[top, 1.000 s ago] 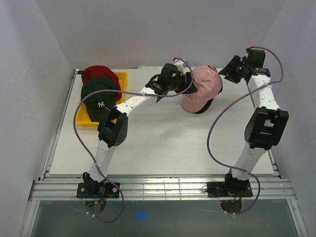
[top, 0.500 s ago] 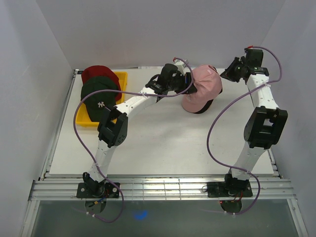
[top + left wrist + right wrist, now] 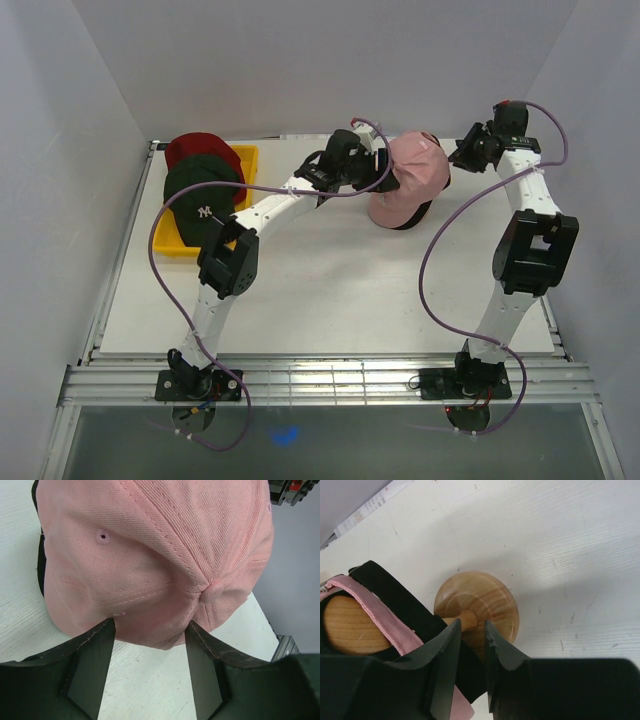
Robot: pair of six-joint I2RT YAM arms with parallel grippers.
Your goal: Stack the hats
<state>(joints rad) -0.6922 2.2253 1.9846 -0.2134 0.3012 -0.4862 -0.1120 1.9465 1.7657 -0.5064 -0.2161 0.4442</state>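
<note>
The narrow fingers of my right gripper hover by the stand's stem over the black hat's lower edge (image 3: 474, 687), so they should open, move lower and pinch that edge.
A pale pink hat (image 3: 418, 175) sits tilted over a black hat on a wooden stand (image 3: 487, 597) at the back of the table. My left gripper (image 3: 385, 170) is at its left side. In the left wrist view the hat's crown (image 3: 150, 545) fills the top, and my left gripper (image 3: 150, 630) is open, its tips at the crown's lower edge. My right gripper (image 3: 463, 152) is at the hat's right side. In the right wrist view my right gripper (image 3: 471, 630) has its jaws narrowly apart in front of the stand's stem (image 3: 466, 620), gripping nothing. A dark hat (image 3: 203, 195) lies on a red hat (image 3: 195, 147).
The two stacked hats rest in a yellow tray (image 3: 248, 158) at the back left. White walls close in the table on three sides. The pink hat's strap (image 3: 385, 625) and the black hat's strap hang beside the stand's base.
The right gripper's jaws have narrowed and the right arm has shifted slightly at the back. The left jaws have widened a little. The pink hat has not moved.
</note>
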